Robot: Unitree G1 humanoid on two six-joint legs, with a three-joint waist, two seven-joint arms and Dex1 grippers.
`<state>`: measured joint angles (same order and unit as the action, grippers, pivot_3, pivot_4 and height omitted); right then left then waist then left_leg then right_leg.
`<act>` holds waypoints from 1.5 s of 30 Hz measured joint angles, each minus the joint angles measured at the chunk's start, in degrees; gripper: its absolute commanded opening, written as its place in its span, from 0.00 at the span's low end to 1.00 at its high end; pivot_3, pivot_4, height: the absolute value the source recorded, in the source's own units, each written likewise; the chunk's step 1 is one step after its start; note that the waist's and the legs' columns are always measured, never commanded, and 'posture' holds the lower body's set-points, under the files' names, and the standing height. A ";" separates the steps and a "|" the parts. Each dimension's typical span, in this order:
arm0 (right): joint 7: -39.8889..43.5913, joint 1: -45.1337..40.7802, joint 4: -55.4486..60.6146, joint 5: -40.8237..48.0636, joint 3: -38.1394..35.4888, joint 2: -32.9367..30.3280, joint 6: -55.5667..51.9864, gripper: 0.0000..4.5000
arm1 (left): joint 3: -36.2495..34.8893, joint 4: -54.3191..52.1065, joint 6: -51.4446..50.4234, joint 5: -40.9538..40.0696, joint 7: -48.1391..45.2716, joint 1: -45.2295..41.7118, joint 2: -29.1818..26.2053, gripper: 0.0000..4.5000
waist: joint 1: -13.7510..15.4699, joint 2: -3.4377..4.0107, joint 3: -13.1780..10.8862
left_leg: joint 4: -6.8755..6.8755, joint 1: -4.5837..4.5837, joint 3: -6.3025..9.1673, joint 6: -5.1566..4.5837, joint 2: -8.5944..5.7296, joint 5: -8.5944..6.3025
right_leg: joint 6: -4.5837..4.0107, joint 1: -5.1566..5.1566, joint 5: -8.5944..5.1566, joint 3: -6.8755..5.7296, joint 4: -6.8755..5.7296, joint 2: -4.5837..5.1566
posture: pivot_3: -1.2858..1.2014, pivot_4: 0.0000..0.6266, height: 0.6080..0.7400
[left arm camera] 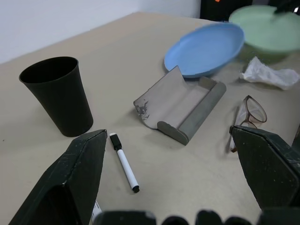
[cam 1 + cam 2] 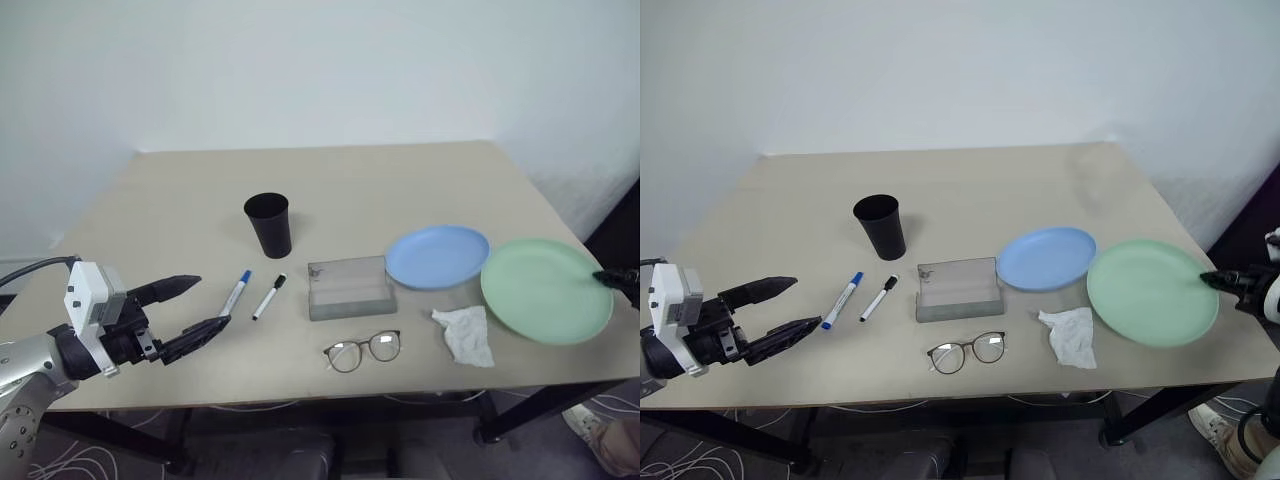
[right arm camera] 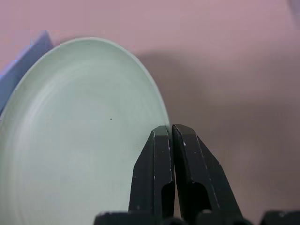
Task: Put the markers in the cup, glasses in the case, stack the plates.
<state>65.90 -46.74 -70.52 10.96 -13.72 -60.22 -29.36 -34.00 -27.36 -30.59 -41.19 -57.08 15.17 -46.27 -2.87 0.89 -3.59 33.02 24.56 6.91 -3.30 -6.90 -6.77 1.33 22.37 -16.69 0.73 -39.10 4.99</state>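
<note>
Next, my right gripper sets the mint green plate down on top of the light blue plate (image 2: 439,258), beside the grey case, and releases it there. The mint green plate is now at the table's edge.
My right gripper (image 3: 171,129) is shut on the right rim of the mint green plate (image 2: 545,290), which is held up above the table's right side. The light blue plate (image 2: 437,256) sits just left of it, their rims close together. The grey case (image 2: 348,287) lies open in the middle, with the glasses (image 2: 363,350) in front of it. Left of the case lie the black-capped marker (image 2: 269,297) and the blue-capped marker (image 2: 236,292). The black cup (image 2: 269,224) stands upright behind them. My left gripper (image 2: 210,302) hovers open and empty, left of the markers.
A crumpled white tissue (image 2: 465,335) lies between the glasses and the green plate. The beige table (image 2: 330,170) has bare room across its far half. A white wall rises behind it. Cables run on the floor under the front edge.
</note>
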 measured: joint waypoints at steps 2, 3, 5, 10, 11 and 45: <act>-0.02 -2.66 -0.06 0.30 -0.66 -0.01 -0.09 0.01 | 0.04 0.00 0.12 0.04 0.20 0.01 0.02 1.00 | -0.02 0.09 -0.01 | 0.00 0.01 0.00 0.00 0.00 0.00 | 0.00 0.02 0.00 0.01 0.00 0.00 | 0.52 0.00 0.98; -0.05 -4.00 0.00 0.29 -0.73 -0.10 0.17 0.01 | 0.05 0.00 0.23 0.04 0.32 0.01 0.02 1.00 | -0.02 0.13 -0.02 | 0.00 0.01 0.00 -0.01 0.00 -0.01 | 0.00 0.02 0.00 0.01 0.00 0.00 | 0.52 0.00 0.98; 0.04 -5.66 0.32 -0.22 -0.30 -0.49 1.90 0.01 | 0.08 0.00 0.41 0.07 0.63 0.01 0.06 1.00 | 0.01 0.14 -0.02 | 0.00 0.01 0.00 -0.02 0.00 -0.02 | 0.01 0.03 -0.01 0.00 0.00 0.00 | 0.52 0.00 0.98; 1.28 -6.89 0.38 -4.20 3.56 -1.03 6.14 0.01 | 0.44 0.00 0.87 0.27 1.21 0.02 0.07 1.00 | 0.20 0.16 -0.01 | 0.00 0.03 -0.01 -0.05 -0.01 -0.04 | 0.04 0.02 -0.03 -0.01 0.05 0.01 | 0.52 0.00 0.98; 1.55 -7.06 0.21 -4.51 4.14 -1.03 6.55 0.01 | 0.59 0.01 0.91 0.35 1.24 0.02 0.07 1.00 | 0.17 0.20 -0.01 | 0.00 0.03 -0.02 -0.06 -0.01 -0.04 | 0.04 0.03 -0.03 0.01 0.05 0.00 | 0.52 0.00 0.98; -22.27 -19.15 -4.64 -9.27 9.10 25.84 4.90 0.01 | 0.38 -0.98 2.29 0.94 4.04 2.86 1.28 1.00 | 0.14 0.45 0.04 | -0.04 -0.14 0.06 -0.05 0.00 -0.03 | -0.12 0.10 0.27 0.01 0.00 -0.19 | 0.52 0.00 0.98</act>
<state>43.64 -65.89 -75.15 1.69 -4.62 -34.37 -24.46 -33.62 -28.33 -28.30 -40.25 -53.04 18.03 -44.98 -2.72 1.33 -3.55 32.97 24.42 6.97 -3.34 -6.90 -6.80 1.21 22.47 -16.42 0.74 -39.09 4.79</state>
